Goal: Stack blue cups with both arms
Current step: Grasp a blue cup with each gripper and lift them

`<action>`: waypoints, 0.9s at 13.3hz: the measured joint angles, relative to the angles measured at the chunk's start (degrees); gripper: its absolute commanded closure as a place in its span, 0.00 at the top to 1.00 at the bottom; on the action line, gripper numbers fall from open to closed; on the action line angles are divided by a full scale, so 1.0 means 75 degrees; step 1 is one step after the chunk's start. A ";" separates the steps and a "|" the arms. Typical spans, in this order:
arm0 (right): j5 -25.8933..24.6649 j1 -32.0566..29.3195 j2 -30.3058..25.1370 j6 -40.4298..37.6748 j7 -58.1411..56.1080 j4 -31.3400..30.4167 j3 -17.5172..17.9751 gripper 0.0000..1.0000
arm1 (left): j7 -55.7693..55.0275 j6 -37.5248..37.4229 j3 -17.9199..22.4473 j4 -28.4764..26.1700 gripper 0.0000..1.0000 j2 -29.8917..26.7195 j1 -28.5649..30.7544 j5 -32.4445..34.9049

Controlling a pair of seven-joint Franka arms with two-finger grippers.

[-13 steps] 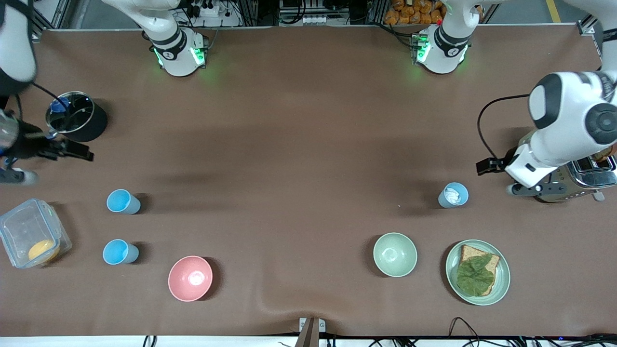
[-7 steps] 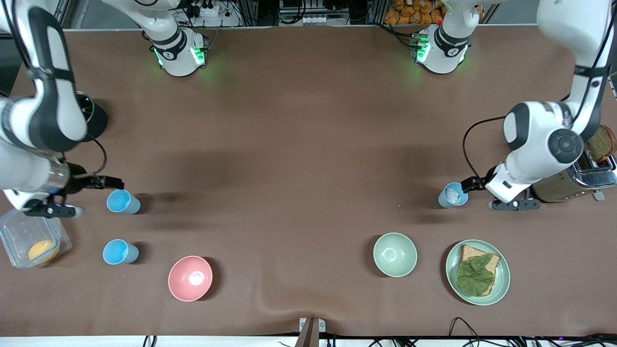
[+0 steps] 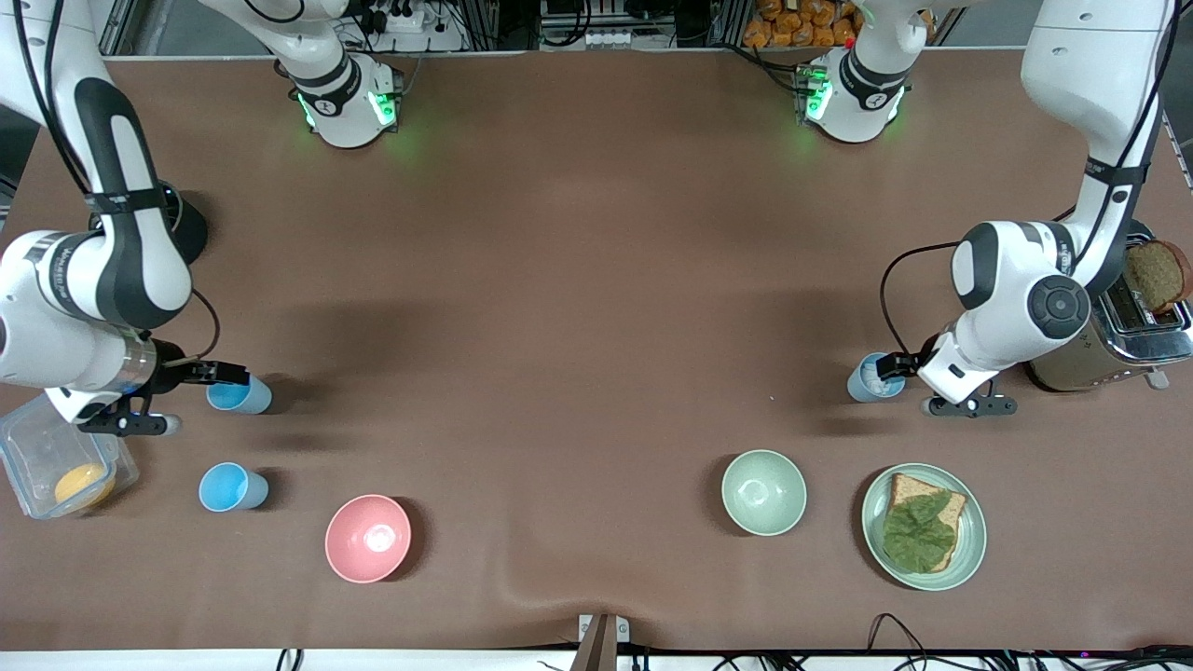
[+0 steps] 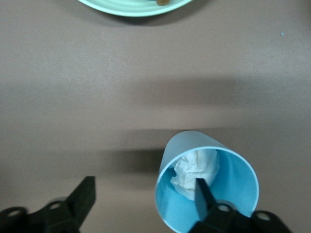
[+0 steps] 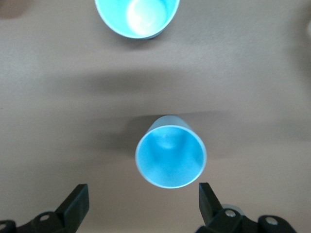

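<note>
I will next close my right gripper on the nearer sky-blue cup's rim (image 3: 212, 391) (image 5: 204, 162), with one finger inside that cup and the other one outside.
Two sky-blue cups stand toward the right arm's end of the table. My right gripper (image 3: 222, 374) is open, low beside the farther cup (image 3: 244, 398); in the right wrist view that cup (image 5: 170, 156) stands just ahead of the open gripper (image 5: 143, 193), apart from both fingers. The nearer sky-blue cup (image 3: 231, 487) also shows in that view (image 5: 137, 14). The paler blue cup (image 3: 863, 382) with crumpled white paper inside stands toward the left arm's end. My left gripper (image 4: 143, 188) is open; one finger (image 4: 201, 190) reaches inside that cup (image 4: 233, 182), the other stays outside.
A pink bowl (image 3: 368, 538), a pale green bowl (image 3: 763, 491) and a plate (image 3: 876, 522) with bread and lettuce lie nearer the camera. A toaster (image 3: 1109, 345) stands by the left arm. A clear box (image 3: 37, 447) and a black pot (image 3: 182, 228) stand at the right arm's end.
Both arms have swung in and come down to the cups: the right gripper to the farther sky-blue cup, the left gripper to the paler cup. No cup has moved.
</note>
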 measured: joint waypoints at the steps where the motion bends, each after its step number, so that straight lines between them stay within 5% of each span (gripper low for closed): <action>1: 0.0000 -0.0104 0.0029 0.0043 -0.0210 -0.0004 -0.0001 1.00 | 0.0000 0.0000 -0.0003 0.0000 0.23 0.0026 -0.0025 0.0000; 2: 0.0000 -0.0187 0.0074 0.0069 -0.0386 -0.0005 -0.0004 1.00 | 0.0000 0.0002 -0.0007 0.0000 0.06 0.0041 -0.0043 0.0000; 3: 0.0000 -0.0251 0.0136 0.0083 -0.0560 -0.0006 -0.0005 1.00 | 0.0000 0.0003 -0.0011 0.0001 0.00 0.0046 -0.0052 0.0000; 7: 0.0002 -0.0470 0.0543 0.0338 -0.1308 -0.0011 -0.0012 1.00 | 0.0000 0.0008 -0.0073 0.0033 0.00 0.0054 -0.0110 -0.0024; 8: 0.0009 -0.0555 0.0668 0.0397 -0.1517 -0.0011 -0.0013 0.41 | 0.0000 0.0010 -0.0125 0.0068 0.00 0.0056 -0.0125 -0.0024; 9: 0.0092 -0.0628 0.0768 0.0435 -0.1702 -0.0011 -0.0014 0.00 | 0.0000 0.0012 -0.0217 0.0092 0.00 0.0063 -0.0125 -0.0024; 12: 0.0564 -0.0745 0.0931 0.0490 -0.2342 -0.0009 -0.0015 0.00 | -0.0276 0.0016 -0.0656 0.0233 0.00 0.0062 -0.0127 -0.0027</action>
